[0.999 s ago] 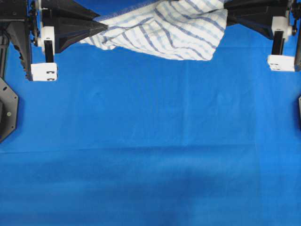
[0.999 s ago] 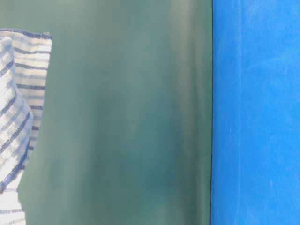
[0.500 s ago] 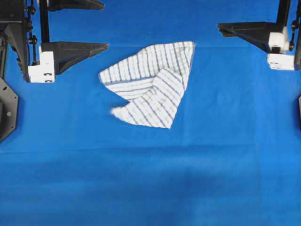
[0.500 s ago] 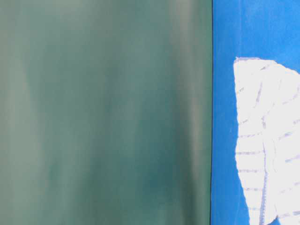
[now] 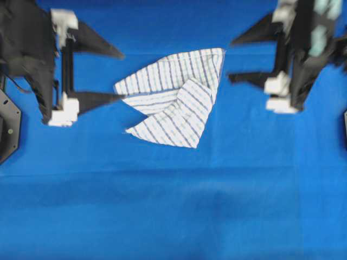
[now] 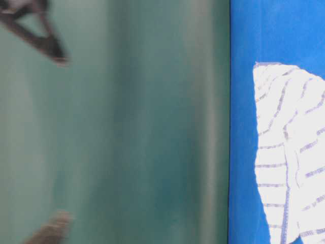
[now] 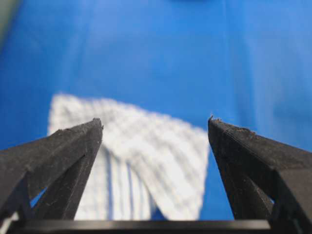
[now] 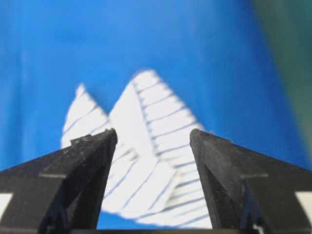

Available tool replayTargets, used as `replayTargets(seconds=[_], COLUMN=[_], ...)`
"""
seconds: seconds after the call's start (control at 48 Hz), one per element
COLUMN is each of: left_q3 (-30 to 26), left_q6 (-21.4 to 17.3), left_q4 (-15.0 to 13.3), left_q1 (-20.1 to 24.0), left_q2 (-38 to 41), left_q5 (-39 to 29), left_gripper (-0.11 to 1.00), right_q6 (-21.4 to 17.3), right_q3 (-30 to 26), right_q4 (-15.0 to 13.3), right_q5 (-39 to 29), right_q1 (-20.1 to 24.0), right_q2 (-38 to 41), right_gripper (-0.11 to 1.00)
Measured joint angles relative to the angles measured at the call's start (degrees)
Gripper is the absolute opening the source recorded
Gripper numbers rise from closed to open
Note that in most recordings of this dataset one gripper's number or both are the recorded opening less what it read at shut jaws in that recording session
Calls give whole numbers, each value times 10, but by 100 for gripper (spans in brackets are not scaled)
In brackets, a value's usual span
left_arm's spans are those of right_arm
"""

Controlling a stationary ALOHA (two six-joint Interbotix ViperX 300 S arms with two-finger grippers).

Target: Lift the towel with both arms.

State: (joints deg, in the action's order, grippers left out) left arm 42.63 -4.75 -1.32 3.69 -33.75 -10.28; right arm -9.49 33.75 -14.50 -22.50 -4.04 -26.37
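Note:
Next, my right gripper grips the towel's edge (image 5: 202, 130) (image 8: 122, 213) next to its near corner, at the spot where the folded-over part points toward the table's near side.
The towel (image 5: 172, 97), white with thin blue and grey stripes, lies crumpled and partly folded over on the blue cover; nothing holds it. My left gripper (image 5: 123, 77) stands open just left of it, its lower fingertip close to the towel's left edge. To the towel's right my right gripper (image 5: 231, 62) is open as well, blurred by motion. In the left wrist view the towel (image 7: 146, 161) lies beyond the open gripper (image 7: 155, 121). The right wrist view shows the towel (image 8: 156, 105) past the open gripper (image 8: 153, 131). At table level the towel (image 6: 289, 168) lies flat.
The blue table cover (image 5: 173, 206) fills the overhead view. A black fixture (image 5: 8, 127) sits at the left edge. At table level a green wall (image 6: 142, 127) stands behind, with blurred dark fingers (image 6: 43, 38) at the upper left.
Both grippers opened and the raised towel dropped onto the cover, where it now lies still. Since then both arms have shifted toward the towel, and the right one is blurred.

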Motion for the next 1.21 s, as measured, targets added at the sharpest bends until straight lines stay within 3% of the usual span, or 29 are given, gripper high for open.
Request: replayTargets(seconds=[0.25, 0.458, 0.874, 1.208], left_q3=[74, 120, 123, 116], left_q6=[0, -1, -2, -1], left_q4=[0, 0, 0, 0], left_q1=[-23, -25, -25, -25], left_q2=[68, 154, 340, 375], left_q5=[53, 133, 240, 269], left_gripper=[93, 93, 93, 91], right_q6=[-33, -37, -39, -39], right_q3=[79, 102, 83, 79], right_q4=[2, 1, 2, 2], right_q5=[113, 174, 249, 262], right_q1=[19, 25, 22, 14], right_q2=[79, 170, 336, 364], right_gripper=[64, 64, 64, 64])
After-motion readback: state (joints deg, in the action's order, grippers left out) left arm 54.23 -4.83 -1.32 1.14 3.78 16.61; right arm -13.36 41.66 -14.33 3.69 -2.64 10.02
